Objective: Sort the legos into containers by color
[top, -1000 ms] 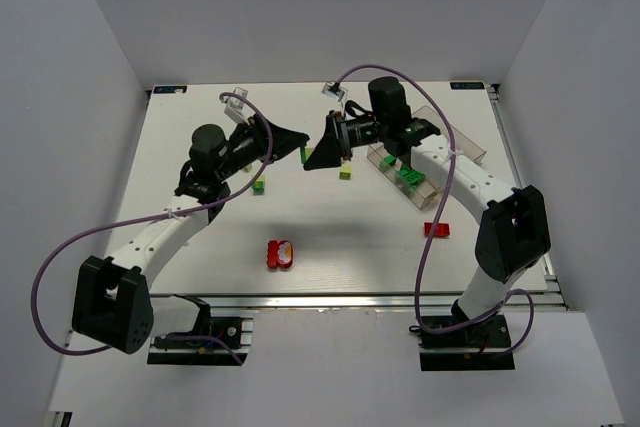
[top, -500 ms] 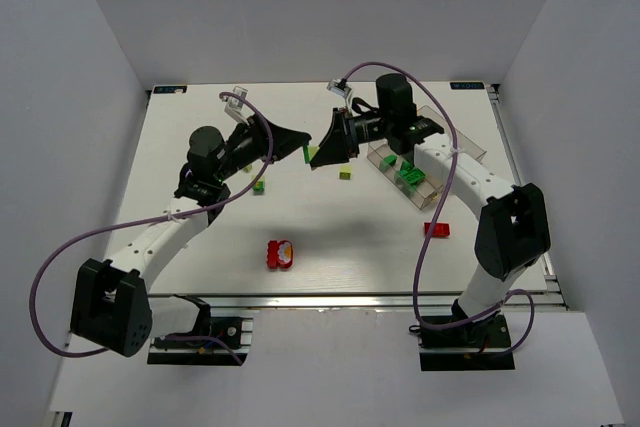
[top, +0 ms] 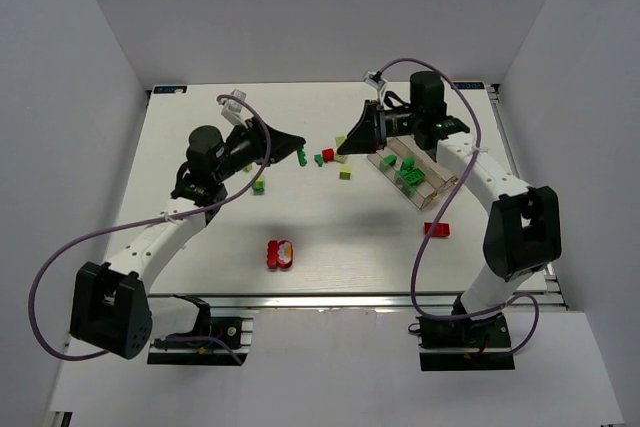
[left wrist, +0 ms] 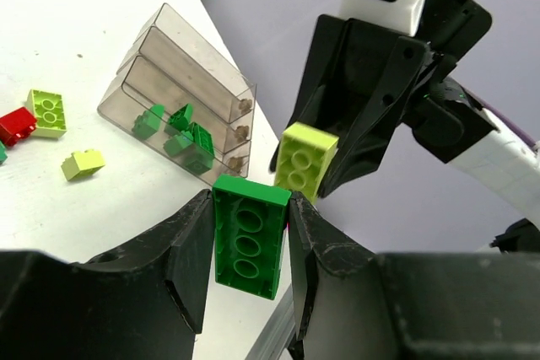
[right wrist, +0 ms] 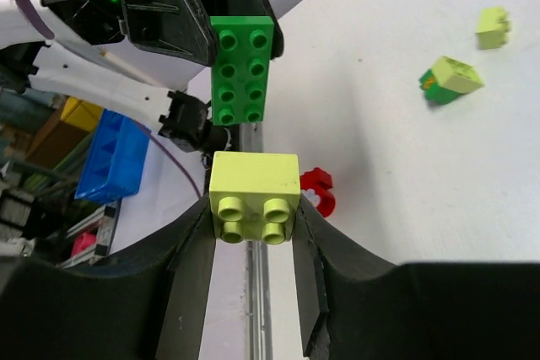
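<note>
I should let go of the dark green brick with my left gripper among the green bricks in the clear tray's compartment (top: 400,163) (left wrist: 168,126).
My left gripper (left wrist: 249,200) is shut on a dark green two-by-four brick (left wrist: 249,236), held in the air; in the top view this gripper (top: 296,150) is left of centre. My right gripper (right wrist: 253,208) is shut on a pale yellow-green two-by-two brick (right wrist: 253,196) and faces the left one (top: 343,149), a short gap apart. The clear tray (top: 432,185) lies right of it with several dark green bricks in one compartment (left wrist: 181,137). Loose green (top: 319,159), red (top: 328,154) and yellow-green (top: 345,174) bricks lie between the grippers.
A green and yellow-green pair (top: 259,185) lies below the left gripper. A red piece (top: 281,253) sits near the front centre and a red brick (top: 436,230) at the front right. The metal rail (top: 350,299) marks the table's near edge.
My right arm has drawn back to the right with the yellow-green brick, opening a gap from the left gripper. The loose bricks under them now show. The left arm barely moved.
</note>
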